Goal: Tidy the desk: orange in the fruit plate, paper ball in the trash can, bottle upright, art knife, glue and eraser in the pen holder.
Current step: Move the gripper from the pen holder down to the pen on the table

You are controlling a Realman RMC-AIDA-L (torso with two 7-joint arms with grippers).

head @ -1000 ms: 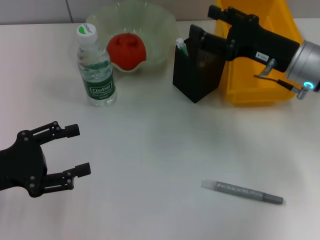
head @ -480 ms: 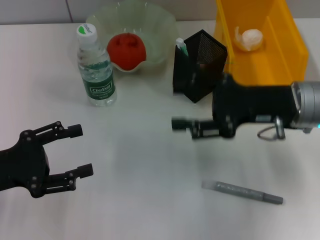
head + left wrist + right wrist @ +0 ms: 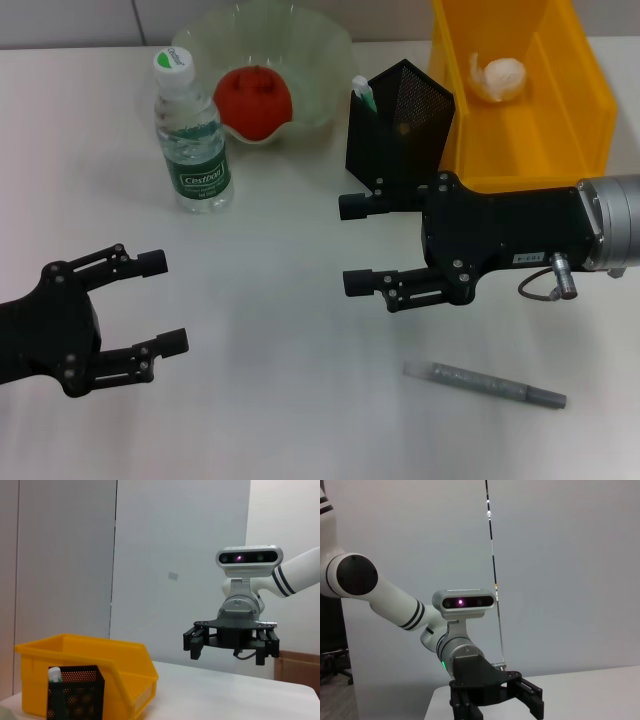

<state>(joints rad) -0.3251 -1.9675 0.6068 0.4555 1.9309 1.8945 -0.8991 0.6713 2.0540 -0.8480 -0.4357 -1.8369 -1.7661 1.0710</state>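
I should next lower my right gripper to the middle of the grey art knife (image 3: 478, 381) and close it there, between the knife's clear end and its dark end.
The orange (image 3: 252, 100) lies in the pale-green fruit plate (image 3: 322, 52). To its left the bottle (image 3: 192, 140) stands upright. The paper ball (image 3: 500, 77) rests in the yellow trash can (image 3: 575, 110). A white-green glue stick (image 3: 363, 93) pokes out of the black mesh pen holder (image 3: 395, 135). The grey art knife (image 3: 485, 384) lies flat on the table at the front right. My right gripper (image 3: 352, 245) hovers open and empty in front of the pen holder. My left gripper (image 3: 163, 302) stays open and empty at the front left. The eraser is out of view.
The left wrist view shows the right gripper (image 3: 229, 650) facing it, with the trash can (image 3: 85, 675) and pen holder (image 3: 75, 697) beside it. The left gripper (image 3: 497, 707) faces the right wrist camera. White tabletop (image 3: 290, 340) spreads between the two grippers.
My right arm has pulled back from over the pen holder and trash can to the table's middle, and its fingers have stayed open. The paper ball now shows in the bin. The left arm barely moved.
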